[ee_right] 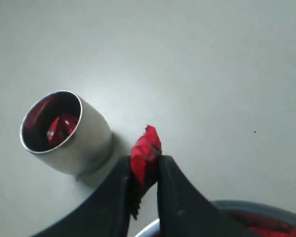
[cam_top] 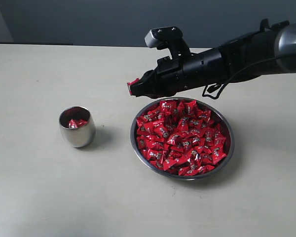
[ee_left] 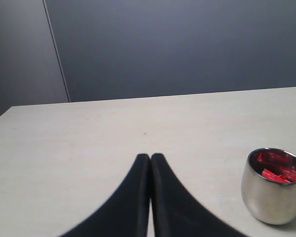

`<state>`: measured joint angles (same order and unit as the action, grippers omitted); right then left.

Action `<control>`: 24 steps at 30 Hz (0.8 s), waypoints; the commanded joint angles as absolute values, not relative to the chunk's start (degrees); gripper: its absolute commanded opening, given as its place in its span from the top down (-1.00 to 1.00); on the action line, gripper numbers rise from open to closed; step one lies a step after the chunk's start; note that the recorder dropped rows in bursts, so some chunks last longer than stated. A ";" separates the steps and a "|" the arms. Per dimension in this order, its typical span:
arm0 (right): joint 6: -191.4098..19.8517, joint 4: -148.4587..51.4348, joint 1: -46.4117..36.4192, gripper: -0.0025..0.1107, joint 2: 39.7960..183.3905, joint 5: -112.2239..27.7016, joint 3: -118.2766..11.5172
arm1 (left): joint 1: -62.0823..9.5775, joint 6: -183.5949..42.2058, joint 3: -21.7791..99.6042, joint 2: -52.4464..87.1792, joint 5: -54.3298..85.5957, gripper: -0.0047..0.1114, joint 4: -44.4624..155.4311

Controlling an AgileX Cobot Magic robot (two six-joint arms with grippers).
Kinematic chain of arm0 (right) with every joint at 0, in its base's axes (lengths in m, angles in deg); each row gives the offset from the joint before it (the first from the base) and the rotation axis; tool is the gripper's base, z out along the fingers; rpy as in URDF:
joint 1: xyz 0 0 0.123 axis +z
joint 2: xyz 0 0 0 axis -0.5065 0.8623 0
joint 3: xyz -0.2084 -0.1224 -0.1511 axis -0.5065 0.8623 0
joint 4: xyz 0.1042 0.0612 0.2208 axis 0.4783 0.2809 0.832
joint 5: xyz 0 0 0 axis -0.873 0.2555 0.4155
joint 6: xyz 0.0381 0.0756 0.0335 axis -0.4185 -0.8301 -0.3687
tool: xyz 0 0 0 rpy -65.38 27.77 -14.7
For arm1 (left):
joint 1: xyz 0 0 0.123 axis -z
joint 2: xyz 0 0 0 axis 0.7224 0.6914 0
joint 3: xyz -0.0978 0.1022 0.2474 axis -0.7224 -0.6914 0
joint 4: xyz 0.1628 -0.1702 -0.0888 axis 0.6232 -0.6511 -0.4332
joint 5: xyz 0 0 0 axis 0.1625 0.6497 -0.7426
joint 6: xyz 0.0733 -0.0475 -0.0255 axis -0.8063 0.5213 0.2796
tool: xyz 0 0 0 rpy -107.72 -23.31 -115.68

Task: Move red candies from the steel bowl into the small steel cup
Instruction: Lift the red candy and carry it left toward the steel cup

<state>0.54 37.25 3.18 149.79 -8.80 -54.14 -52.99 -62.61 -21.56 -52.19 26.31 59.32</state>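
Note:
My right gripper needs to drop its red candy on top of the candies inside the small steel cup [cam_top: 77,122] [ee_right: 60,129].
The wide steel bowl [cam_top: 229,129] sits right of centre, heaped with red candies [cam_top: 182,136]. My right gripper [cam_top: 132,88] hovers above the bowl's far left rim, shut on one red candy [ee_right: 146,150] whose end sticks out past the fingertips. The small steel cup [cam_top: 78,127] stands on the table to the left, apart from the bowl, with a few red candies [cam_top: 77,123] inside. In the right wrist view the cup [ee_right: 64,132] lies to the left of the gripper [ee_right: 145,165]. My left gripper [ee_left: 151,159] is shut and empty over bare table, the cup [ee_left: 272,185] off to its side.
The table [cam_top: 39,187] is pale beige, with a dark wall behind its far edge. The right arm [cam_top: 246,54] stretches in from the upper right over the bowl's far side.

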 commanded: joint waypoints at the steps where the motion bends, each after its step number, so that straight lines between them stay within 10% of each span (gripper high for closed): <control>1: 1.43 36.86 5.31 0.97 151.35 -7.96 -56.97 | -53.03 -62.54 -21.78 -52.45 25.96 0.91 59.38; 24: -1.77 34.65 15.47 0.97 159.29 -6.42 -68.79 | -53.03 -62.54 -21.78 -52.45 26.07 0.91 59.38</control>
<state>-0.70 35.83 14.60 157.89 -7.00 -67.55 -52.99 -62.61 -21.56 -52.19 26.31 59.32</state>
